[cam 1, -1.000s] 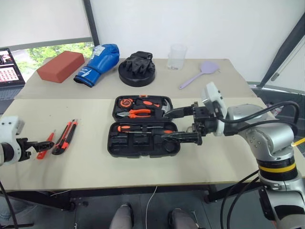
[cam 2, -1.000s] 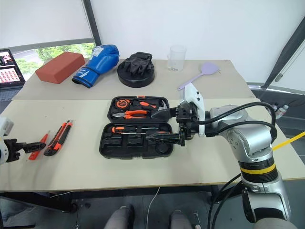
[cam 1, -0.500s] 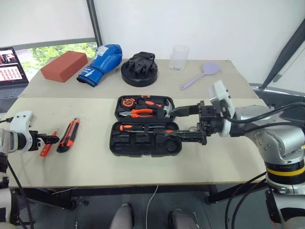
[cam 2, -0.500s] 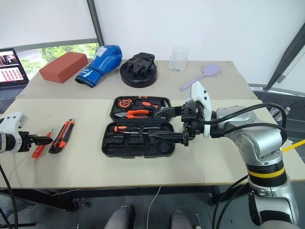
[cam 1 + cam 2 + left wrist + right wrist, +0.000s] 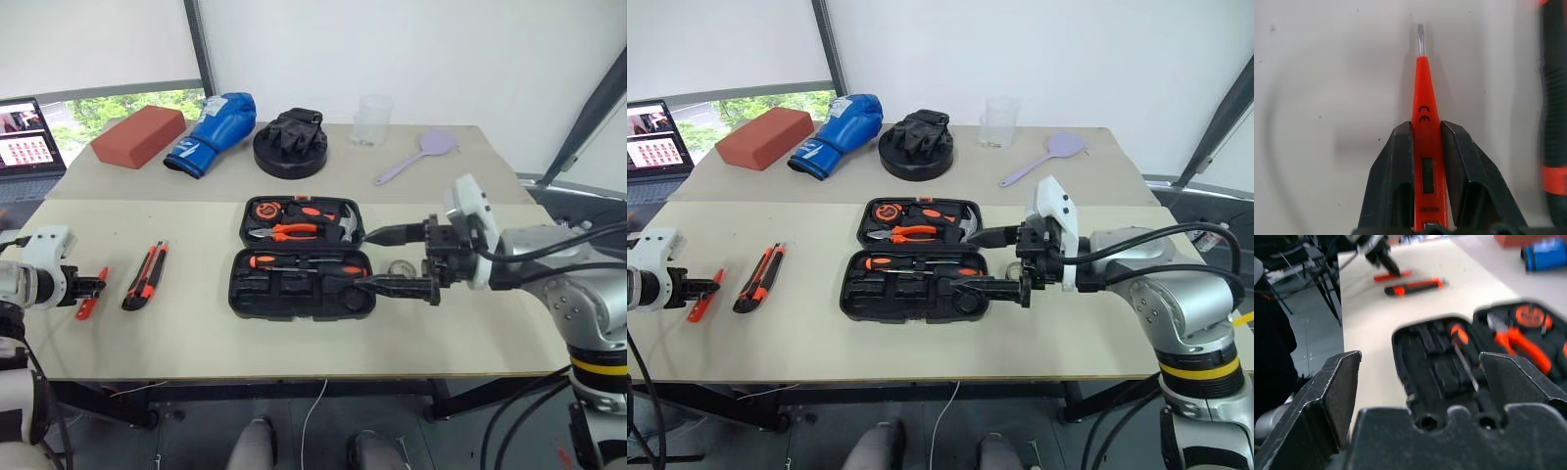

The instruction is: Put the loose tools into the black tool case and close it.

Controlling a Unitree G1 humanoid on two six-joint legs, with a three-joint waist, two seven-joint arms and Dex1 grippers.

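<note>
The robot's left gripper should set the red tester down next to the orange-and-black screwdriver in the case's near half [image 5: 275, 278]. The tester still rests on the table.
The black tool case [image 5: 299, 294] lies open mid-table, with pliers, a hammer and a tape measure in its far half and an orange-and-black screwdriver [image 5: 294, 261] in its near half. Two loose tools lie at the left: an orange-black utility knife [image 5: 143, 277] and a slim red tester screwdriver [image 5: 1423, 93]. My left gripper [image 5: 1426, 128] is shut on the tester's handle, which still rests on the table [image 5: 196, 333]; the knife [image 5: 1553, 98] lies just beside it. My right gripper [image 5: 384, 259] hangs open at the case's right end, its fingers [image 5: 1337, 391] wide apart with nothing between them.
Along the far side stand a red brick [image 5: 137, 135], a blue boxing glove [image 5: 211, 145], a round black disc with gloves [image 5: 290, 144], a clear cup [image 5: 371, 119] and a lilac spatula [image 5: 419, 157]. A laptop [image 5: 29, 147] sits far left.
My left gripper has moved forward over the red tester screwdriver and closed on it. The right gripper has drifted slightly right, still open.
</note>
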